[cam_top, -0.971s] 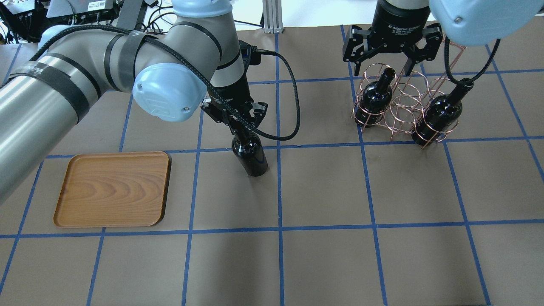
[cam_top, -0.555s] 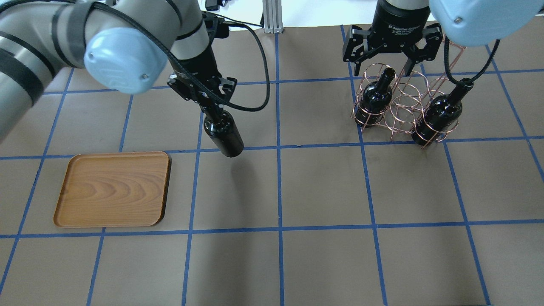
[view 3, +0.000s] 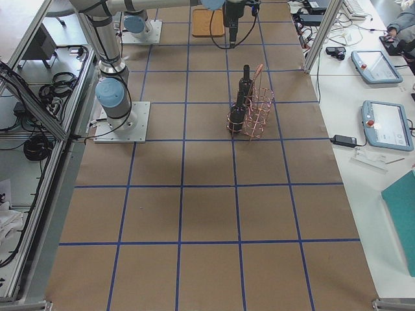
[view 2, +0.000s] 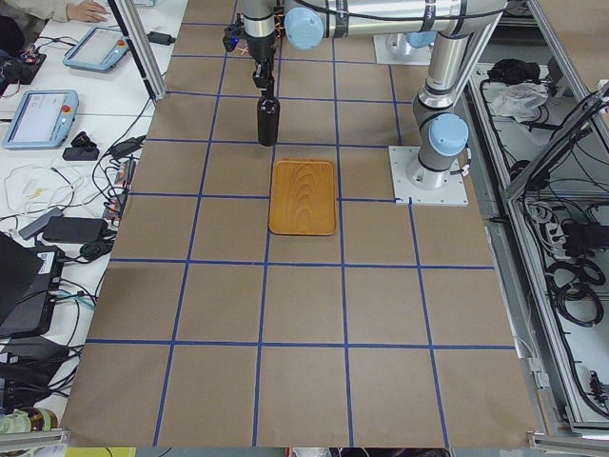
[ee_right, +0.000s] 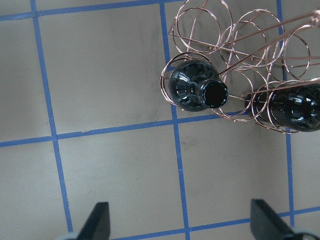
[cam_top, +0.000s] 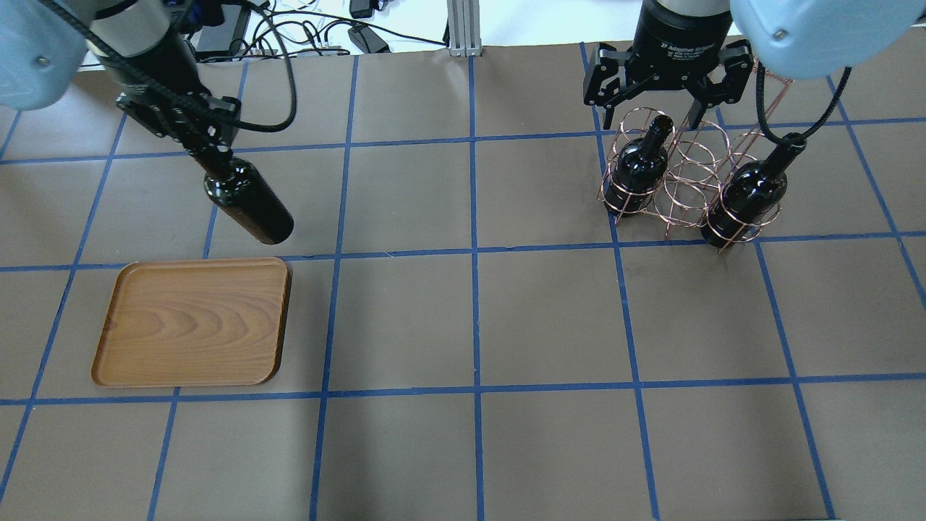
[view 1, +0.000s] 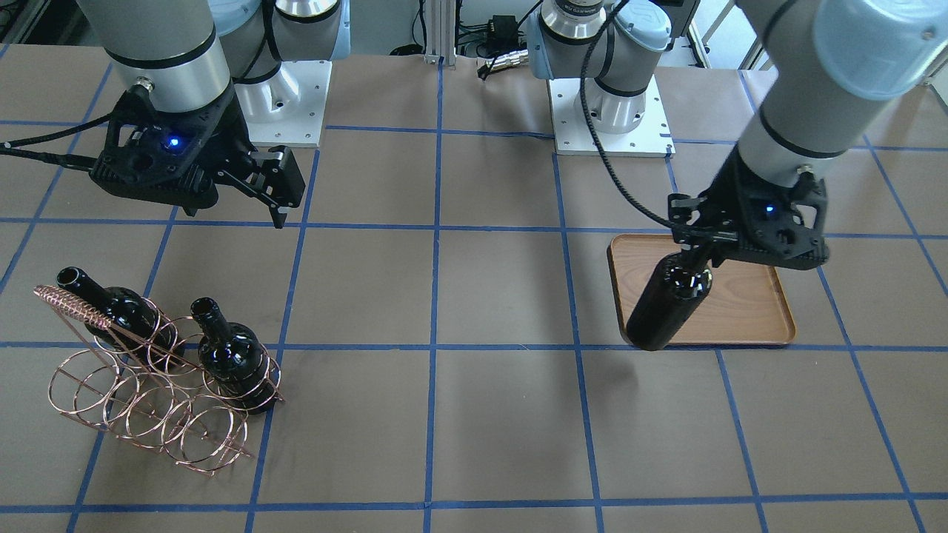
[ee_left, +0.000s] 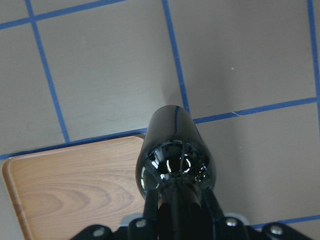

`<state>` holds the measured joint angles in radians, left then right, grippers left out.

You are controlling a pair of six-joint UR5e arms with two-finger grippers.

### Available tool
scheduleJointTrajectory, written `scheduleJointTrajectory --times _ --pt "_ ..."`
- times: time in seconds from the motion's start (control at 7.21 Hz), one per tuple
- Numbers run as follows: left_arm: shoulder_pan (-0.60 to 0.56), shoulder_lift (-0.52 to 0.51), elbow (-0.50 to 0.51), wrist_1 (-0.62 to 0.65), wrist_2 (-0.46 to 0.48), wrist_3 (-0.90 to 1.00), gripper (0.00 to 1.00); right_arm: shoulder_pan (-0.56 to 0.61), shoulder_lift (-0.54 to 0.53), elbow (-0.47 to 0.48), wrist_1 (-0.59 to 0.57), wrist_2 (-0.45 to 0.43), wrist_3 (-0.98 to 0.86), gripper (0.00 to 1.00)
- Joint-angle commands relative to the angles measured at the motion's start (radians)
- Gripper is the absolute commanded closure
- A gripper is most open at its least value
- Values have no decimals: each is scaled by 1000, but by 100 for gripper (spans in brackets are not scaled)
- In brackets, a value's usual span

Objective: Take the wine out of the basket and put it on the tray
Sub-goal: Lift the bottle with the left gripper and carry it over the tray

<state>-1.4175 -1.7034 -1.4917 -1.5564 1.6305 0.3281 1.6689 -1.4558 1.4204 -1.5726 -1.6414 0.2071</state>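
Next, my left gripper stands the black wine bottle near the middle of the brown wood-grain tray (view 1: 700,306) (ee_left: 82,180) and lets go of it. The bottle now hangs by the tray's far corner.
My left gripper (cam_top: 211,150) is shut on the neck of a glossy black wine bottle (cam_top: 251,205) and holds it upright in the air. The bottle hangs by the far right corner of the brown wood-grain tray (cam_top: 189,323). The left wrist view shows the bottle (ee_left: 175,150) over the tray's corner (ee_left: 70,185). The front view shows the bottle (view 1: 666,307) in front of the tray (view 1: 744,303). My right gripper (cam_top: 653,108) is open and empty above the copper wire basket (cam_top: 687,177). Two more black bottles (cam_top: 640,170) (cam_top: 749,195) stand in the basket's rings.
The table is brown with a grid of blue tape. The two arm bases (view 1: 289,104) (view 1: 611,111) stand at the robot's edge. Desks with tablets (view 2: 38,114) (view 3: 382,123) run along the operators' side.
My left arm has carried the bottle leftward from the table's middle to the tray's corner. The right gripper and the basket have not moved.
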Motion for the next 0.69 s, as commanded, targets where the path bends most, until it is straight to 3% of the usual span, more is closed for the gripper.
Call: scheduleJointTrajectory --times 0.0,0.28,0.55 --pt "142 25 -91 2 2 148 100 0 0 0 -4 0 0 0" --pt "250 27 -140 1 5 216 100 0 0 0 -4 0 0 0" --pt "259 21 -159 24 6 215 100 0 0 0 -4 0 0 0"
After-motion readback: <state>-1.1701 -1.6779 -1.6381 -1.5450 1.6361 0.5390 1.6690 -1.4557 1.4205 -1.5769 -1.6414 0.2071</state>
